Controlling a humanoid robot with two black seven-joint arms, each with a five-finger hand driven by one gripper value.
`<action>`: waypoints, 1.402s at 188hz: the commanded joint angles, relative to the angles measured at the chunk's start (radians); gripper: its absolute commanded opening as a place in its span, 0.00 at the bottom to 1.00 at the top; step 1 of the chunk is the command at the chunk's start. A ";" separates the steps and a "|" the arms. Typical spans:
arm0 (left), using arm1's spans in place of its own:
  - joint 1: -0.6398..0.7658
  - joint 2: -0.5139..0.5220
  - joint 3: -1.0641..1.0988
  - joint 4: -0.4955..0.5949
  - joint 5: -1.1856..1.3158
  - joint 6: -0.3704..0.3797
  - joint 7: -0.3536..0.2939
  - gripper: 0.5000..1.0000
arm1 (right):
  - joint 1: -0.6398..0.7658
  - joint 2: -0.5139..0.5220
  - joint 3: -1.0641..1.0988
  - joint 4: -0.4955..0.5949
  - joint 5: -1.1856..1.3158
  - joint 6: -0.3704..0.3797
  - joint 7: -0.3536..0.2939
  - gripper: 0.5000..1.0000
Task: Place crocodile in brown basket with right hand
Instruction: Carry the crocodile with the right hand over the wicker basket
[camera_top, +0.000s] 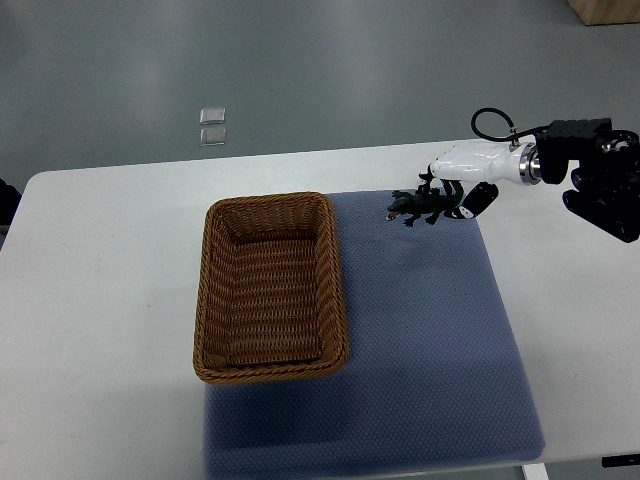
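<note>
My right gripper is to release the crocodile inside the far end of the brown basket (256, 250).
A dark green toy crocodile (418, 206) is at the far edge of the blue-grey mat (430, 330), its snout pointing left toward the basket. My right hand (452, 186), white with black fingers, reaches in from the right edge and has its fingers curled over the crocodile's back and tail. Whether the toy rests on the mat or hangs just above it I cannot tell. The brown wicker basket (335, 280) stands to the left of the hand, partly on the mat, with nothing inside it. My left arm does not show.
The mat lies on a white table (100, 300) whose far edge runs just behind the hand. Beyond it, on the grey floor, are two small clear squares (212, 126). A dark object pokes in at the left edge (6, 200).
</note>
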 joint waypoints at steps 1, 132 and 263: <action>0.000 0.000 0.000 0.000 0.000 0.000 0.000 1.00 | 0.032 0.003 0.000 0.004 0.029 0.010 0.000 0.00; 0.000 0.000 -0.002 0.000 0.000 0.000 0.000 1.00 | 0.158 0.101 0.029 0.195 0.049 0.005 0.000 0.00; 0.000 0.000 -0.002 0.000 0.000 0.000 0.000 1.00 | 0.159 0.294 0.020 0.216 0.032 0.005 0.000 0.08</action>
